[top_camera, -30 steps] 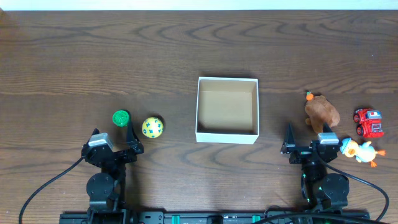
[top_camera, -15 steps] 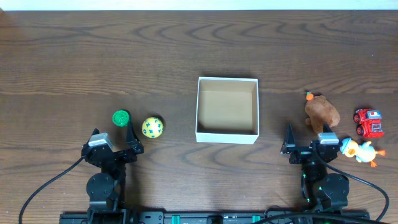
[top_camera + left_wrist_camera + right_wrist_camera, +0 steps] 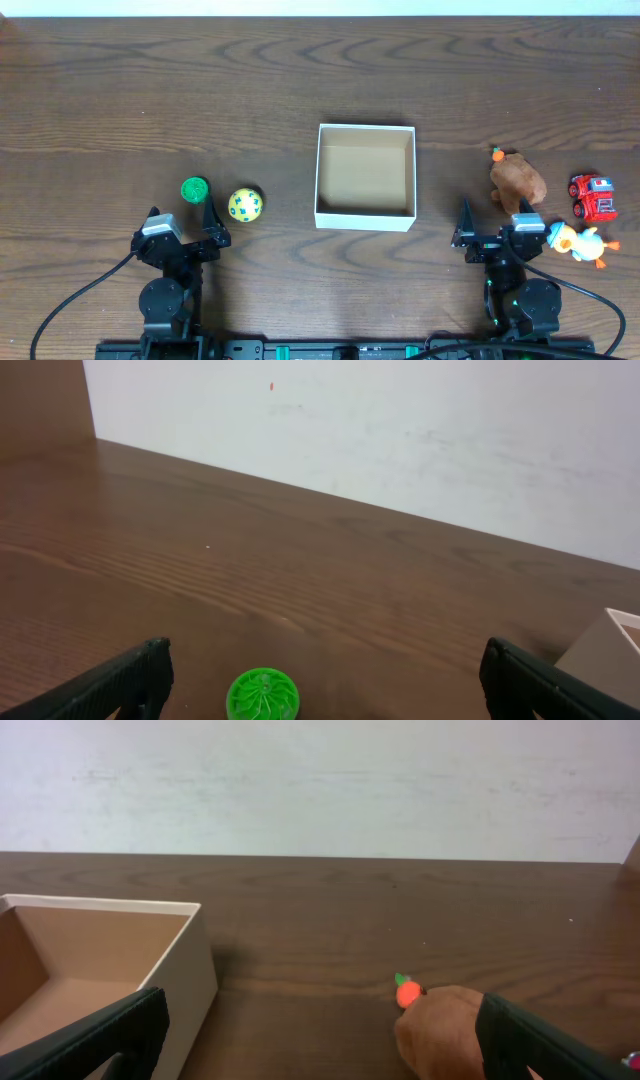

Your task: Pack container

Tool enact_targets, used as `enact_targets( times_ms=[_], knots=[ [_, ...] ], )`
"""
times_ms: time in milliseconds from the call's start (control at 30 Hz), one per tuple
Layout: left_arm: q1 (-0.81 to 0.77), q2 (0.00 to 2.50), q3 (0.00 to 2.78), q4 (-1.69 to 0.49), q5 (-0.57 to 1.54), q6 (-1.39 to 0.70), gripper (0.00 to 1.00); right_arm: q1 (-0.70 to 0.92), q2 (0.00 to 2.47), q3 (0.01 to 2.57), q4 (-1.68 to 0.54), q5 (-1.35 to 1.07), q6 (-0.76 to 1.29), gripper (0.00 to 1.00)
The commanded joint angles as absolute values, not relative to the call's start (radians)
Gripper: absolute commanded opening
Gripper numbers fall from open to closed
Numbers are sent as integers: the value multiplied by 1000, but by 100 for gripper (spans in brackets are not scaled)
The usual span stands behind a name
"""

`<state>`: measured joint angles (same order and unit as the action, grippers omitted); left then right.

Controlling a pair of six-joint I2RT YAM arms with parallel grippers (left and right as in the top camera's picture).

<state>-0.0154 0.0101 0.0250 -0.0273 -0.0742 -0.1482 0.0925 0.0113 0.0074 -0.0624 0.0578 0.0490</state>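
My right gripper is to move past the brown plush to the red toy truck next and close on the truck's grey roof (image 3: 600,185).
The container (image 3: 365,216), a white-walled box with a brown inside, stands empty at the table's middle; it also shows in the right wrist view (image 3: 185,985) and in the left wrist view (image 3: 605,650). A green round toy (image 3: 194,189) (image 3: 262,696) and a yellow spotted ball (image 3: 245,205) lie to its left. A brown plush with a round orange fruit (image 3: 516,180) (image 3: 440,1025), a red toy truck (image 3: 594,196) and a duck toy (image 3: 576,242) lie to its right. My left gripper (image 3: 180,226) (image 3: 320,685) is open and empty near the green toy. My right gripper (image 3: 492,226) (image 3: 320,1040) is open and empty near the plush.
A white wall (image 3: 320,780) rises behind the table's far edge. The arm bases (image 3: 165,300) (image 3: 525,305) sit at the near edge.
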Motion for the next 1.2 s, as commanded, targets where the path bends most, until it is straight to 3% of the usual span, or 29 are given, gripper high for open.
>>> enact_targets(
  times_ms=[0, 333, 567, 800, 967, 1167],
  knots=[
    [-12, 6, 5, -66, -78, -135, 98, 85, 5, 6, -69, -4, 80, 99],
    [-12, 159, 217, -227, -43, -135, 98, 84, 138, 170, -199, 1, 125, 99],
    [-12, 439, 530, -439, -43, -136, 98, 51, 484, 526, -351, 30, 54, 99],
    [-12, 693, 809, -726, -24, -175, 98, -141, 935, 1006, -726, -41, 51, 99],
    [-12, 764, 856, -766, 57, -177, 98, -276, 1168, 1267, -991, -150, 51, 99],
    [-12, 775, 856, -766, 61, -177, 98, -349, 1264, 1368, -1053, -39, 19, 99]
  ],
)
